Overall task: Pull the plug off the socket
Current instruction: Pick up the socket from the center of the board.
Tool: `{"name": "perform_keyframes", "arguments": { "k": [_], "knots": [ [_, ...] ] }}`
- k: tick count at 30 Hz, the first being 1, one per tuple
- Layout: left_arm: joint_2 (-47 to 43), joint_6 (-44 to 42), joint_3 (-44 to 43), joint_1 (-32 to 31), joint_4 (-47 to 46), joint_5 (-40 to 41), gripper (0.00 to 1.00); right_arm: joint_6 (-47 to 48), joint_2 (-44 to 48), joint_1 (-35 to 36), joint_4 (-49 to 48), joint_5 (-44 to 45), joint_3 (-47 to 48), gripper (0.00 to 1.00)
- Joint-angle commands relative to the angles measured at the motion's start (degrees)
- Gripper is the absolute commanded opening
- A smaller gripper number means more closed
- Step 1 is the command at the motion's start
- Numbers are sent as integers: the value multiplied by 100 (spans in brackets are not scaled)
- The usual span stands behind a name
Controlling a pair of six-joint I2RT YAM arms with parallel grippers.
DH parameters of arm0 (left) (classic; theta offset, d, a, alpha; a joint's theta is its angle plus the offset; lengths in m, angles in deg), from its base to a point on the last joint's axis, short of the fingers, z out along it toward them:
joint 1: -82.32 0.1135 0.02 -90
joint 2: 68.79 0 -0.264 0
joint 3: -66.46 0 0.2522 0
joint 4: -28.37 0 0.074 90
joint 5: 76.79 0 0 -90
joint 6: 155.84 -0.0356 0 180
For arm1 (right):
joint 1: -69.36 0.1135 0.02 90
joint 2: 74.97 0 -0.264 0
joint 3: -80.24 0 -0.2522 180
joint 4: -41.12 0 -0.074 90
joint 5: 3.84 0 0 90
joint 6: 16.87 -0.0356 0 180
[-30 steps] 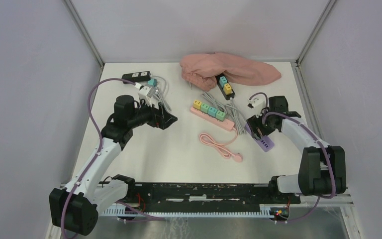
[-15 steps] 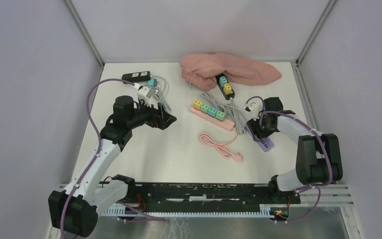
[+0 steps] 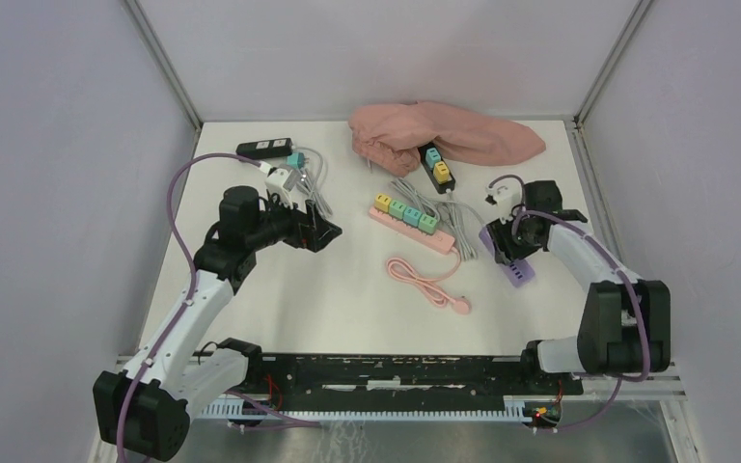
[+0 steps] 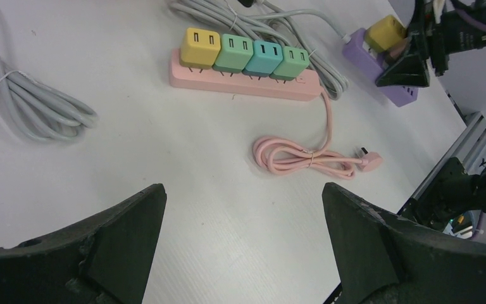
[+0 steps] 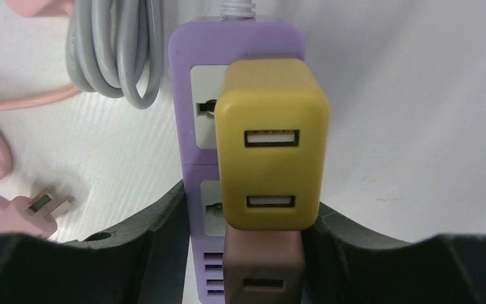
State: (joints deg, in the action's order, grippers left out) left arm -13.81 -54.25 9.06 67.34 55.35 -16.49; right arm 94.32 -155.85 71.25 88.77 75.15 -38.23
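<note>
I need to use my right gripper to set the purple socket strip down on the table's near edge (image 3: 438, 329), just in front of the coiled pink cord.
A purple socket strip (image 5: 237, 44) lies at the right of the table, also seen in the top view (image 3: 518, 276). A yellow plug (image 5: 272, 142) and a brown plug (image 5: 262, 266) sit in it side by side. My right gripper (image 5: 250, 209) holds the strip's near end. Its left finger presses the strip's side and its right finger presses the strip's other side, so it is shut on the strip. My left gripper (image 4: 242, 196) hovers open over bare table at the left (image 3: 323, 230), holding nothing.
A pink strip (image 3: 410, 224) carrying several coloured plugs lies mid-table with its coiled pink cord (image 3: 429, 280). Grey cables (image 3: 453, 217) run beside the purple strip. A black strip (image 3: 437, 169) and a pink cloth (image 3: 444, 135) sit at the back, another black strip (image 3: 263, 148) back left.
My right gripper's fingers have narrowed from wide apart onto the purple strip, and the wrist shifted slightly over it. The left arm has stayed still and open.
</note>
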Motion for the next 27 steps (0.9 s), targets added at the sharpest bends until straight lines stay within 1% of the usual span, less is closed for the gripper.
{"name": "perform_keyframes", "arguments": {
  "k": [1, 4, 7, 15, 21, 27],
  "knots": [
    [-88, -272, -31, -2, -92, 169, 99, -170, 903, -232, -75, -460, 457, 2],
    [-38, -280, -39, 4, -79, 197, 99, -160, 1237, -250, 34, -774, 597, 0],
    [-9, -294, -40, 4, -73, 244, 99, -123, 1352, -249, 173, -1099, 862, 0],
    [15, -320, -55, 13, -30, 369, 99, -81, 963, -226, 971, -1762, 2660, 0],
    [-27, -355, -57, 13, 12, 541, 99, -286, 664, -50, 1315, -1980, 3855, 0],
    [-39, -360, -66, 9, 24, 610, 99, -408, 681, 250, 1412, -1970, 4302, 0]
  ]
}}
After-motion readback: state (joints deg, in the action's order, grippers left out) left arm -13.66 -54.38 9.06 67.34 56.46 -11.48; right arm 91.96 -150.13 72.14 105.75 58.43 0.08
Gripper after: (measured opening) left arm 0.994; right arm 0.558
